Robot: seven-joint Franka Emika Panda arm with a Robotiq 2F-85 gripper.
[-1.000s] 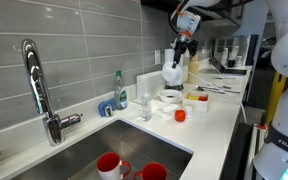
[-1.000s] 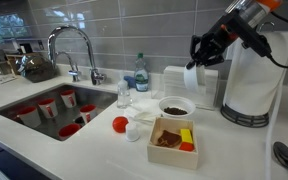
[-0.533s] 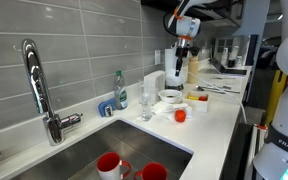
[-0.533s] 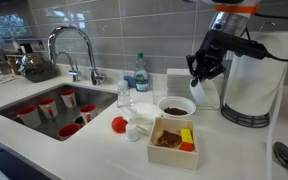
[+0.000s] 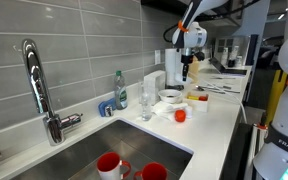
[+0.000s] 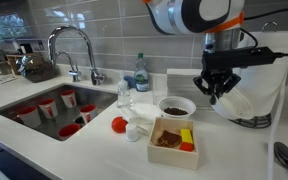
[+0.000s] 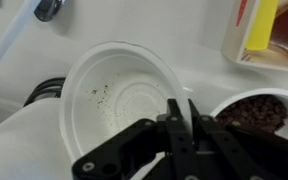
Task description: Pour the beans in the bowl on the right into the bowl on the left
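Note:
The robot's gripper needs to set the empty white bowl, now held close beside the bean bowl, down on the counter (image 5: 192, 82) behind the brown tray.
My gripper (image 7: 181, 118) is shut on the rim of an empty white bowl (image 7: 119, 95), which has a few dark specks inside. The gripper holds it above the counter, close beside the white bowl of brown beans (image 7: 271, 113). In both exterior views the gripper (image 6: 219, 92) (image 5: 187, 62) hangs just to the right of the bean bowl (image 6: 176, 106) (image 5: 169, 97). The held bowl (image 6: 234, 103) shows white against the paper towel roll.
A brown tray (image 6: 170, 141) with a yellow block stands in front of the bean bowl. A red ball (image 6: 120, 124), a soap dispenser (image 6: 124, 96) and a bottle (image 6: 141, 72) stand nearby. The sink (image 6: 44, 112) holds red cups. A white container (image 5: 154, 83) is by the wall.
The arm has swung across and come down beside the bean bowl, carrying the white bowl, which has turned from steeply tipped towards level but is still tilted.

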